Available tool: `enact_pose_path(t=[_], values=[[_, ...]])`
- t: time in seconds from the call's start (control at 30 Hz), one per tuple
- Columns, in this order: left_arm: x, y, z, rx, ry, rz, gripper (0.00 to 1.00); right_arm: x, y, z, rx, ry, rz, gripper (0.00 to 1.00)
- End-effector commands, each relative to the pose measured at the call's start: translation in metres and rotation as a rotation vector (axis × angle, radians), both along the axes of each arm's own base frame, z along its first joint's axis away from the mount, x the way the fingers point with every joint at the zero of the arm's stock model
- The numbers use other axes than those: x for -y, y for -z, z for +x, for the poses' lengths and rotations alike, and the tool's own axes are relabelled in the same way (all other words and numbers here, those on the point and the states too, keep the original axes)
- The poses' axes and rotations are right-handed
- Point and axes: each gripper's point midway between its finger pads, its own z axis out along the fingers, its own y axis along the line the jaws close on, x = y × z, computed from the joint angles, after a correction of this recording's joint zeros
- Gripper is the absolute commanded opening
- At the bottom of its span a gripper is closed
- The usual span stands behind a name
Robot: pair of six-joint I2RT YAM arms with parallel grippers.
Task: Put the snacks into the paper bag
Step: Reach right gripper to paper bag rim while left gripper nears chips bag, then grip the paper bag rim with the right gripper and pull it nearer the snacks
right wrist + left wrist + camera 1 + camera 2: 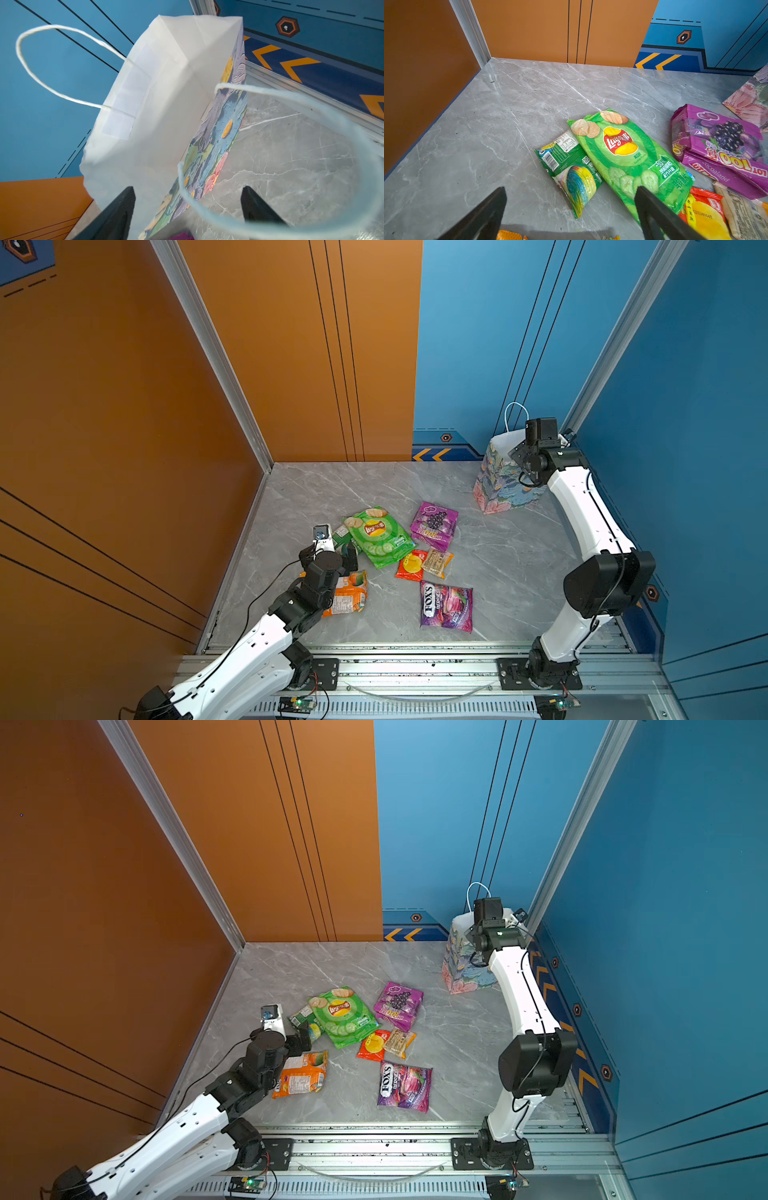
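The robot's left gripper will next go to the large green chip bag's short edge beside the pictured chips and close there.
The flowered paper bag [505, 485] [465, 969] [166, 104] stands upright at the back right. My right gripper [188, 187] is open at its rim, one finger inside the white lining and the other outside. The flowered wall and a cord handle [311, 108] lie between them. The snacks lie mid-table: a large green chip bag [376, 537] [629, 158], a small green packet [341, 533] [571, 172], a purple grape packet [434, 524], a purple candy packet [446, 605], a red packet [410, 566], a tan bar [436, 563] and an orange packet [349, 593]. My left gripper [570, 189] hangs open over the small green packet.
An orange wall panel [124, 448] borders the grey marble table [498, 556] on the left and blue panels [685, 448] stand close behind and right of the bag. A metal rail [415, 672] carrying both arm bases runs along the front edge.
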Motion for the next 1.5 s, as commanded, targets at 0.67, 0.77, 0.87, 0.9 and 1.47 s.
enact_pose_path(t=[0.67, 0.77, 0.87, 0.9, 1.47], values=[[0.012, 0.021, 0.014, -0.094, 0.009, 0.058, 0.98, 0.038, 0.029, -0.004, -0.141, -0.020, 0.005, 0.04], [0.010, 0.021, 0.014, -0.090, 0.001, 0.062, 0.98, 0.035, 0.026, -0.012, -0.139, -0.048, 0.002, 0.00], [0.008, 0.023, 0.015, -0.085, -0.008, 0.061, 0.98, 0.025, 0.012, -0.019, -0.084, -0.126, 0.011, 0.00], [0.007, 0.024, 0.015, -0.085, -0.009, 0.060, 0.98, 0.021, 0.014, -0.023, -0.089, -0.154, 0.019, 0.00], [0.006, 0.034, 0.020, -0.090, -0.013, 0.050, 0.98, -0.040, 0.003, -0.135, -0.079, -0.592, 0.118, 0.00]])
